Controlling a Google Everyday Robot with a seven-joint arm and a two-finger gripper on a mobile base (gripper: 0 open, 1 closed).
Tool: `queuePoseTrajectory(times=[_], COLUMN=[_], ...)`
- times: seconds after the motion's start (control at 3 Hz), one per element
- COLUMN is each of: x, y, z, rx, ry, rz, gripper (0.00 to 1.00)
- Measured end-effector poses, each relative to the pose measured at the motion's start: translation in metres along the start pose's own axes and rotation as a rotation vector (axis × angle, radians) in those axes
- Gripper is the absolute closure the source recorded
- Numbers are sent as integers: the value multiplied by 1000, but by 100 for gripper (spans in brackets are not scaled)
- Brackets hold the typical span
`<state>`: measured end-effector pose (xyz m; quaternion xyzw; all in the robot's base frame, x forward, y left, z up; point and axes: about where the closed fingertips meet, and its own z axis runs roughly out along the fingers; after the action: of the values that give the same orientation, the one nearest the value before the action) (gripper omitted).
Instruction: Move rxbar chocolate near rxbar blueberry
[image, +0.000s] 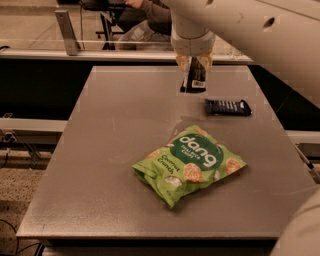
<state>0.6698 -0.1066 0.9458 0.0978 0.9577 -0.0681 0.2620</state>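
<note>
The rxbar chocolate, now hanging just above the table, will be let go by my gripper on the table (203, 97), against the gripper-side end of the rxbar blueberry.
My gripper (194, 67) hangs over the far middle of the grey table (115, 150). It is shut on the rxbar chocolate (194, 79), a small dark brown-black bar with a white label patch, which hangs upright from the fingers just above the table. The rxbar blueberry (228, 107), a dark navy-blue bar with crimped ends, lies flat on the table to the right of the gripper and a little nearer to the camera. A short gap separates the two bars.
A green Dang chip bag (190, 162) lies in the middle of the table, nearer than both bars. My arm (260, 30) crosses the upper right. A rail with a metal post (67, 32) runs behind the table, and a person (150, 15) sits beyond it.
</note>
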Motion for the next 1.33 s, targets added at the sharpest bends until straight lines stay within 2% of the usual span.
queuePoseTrajectory(times=[0.33,1.0,1.33], x=[-5,3,7], y=[-13,-33,-42], z=[12,36,46], rx=[-26,-54,-64], ry=[14,74,103], rz=[5,51,79], gripper=[100,100,82])
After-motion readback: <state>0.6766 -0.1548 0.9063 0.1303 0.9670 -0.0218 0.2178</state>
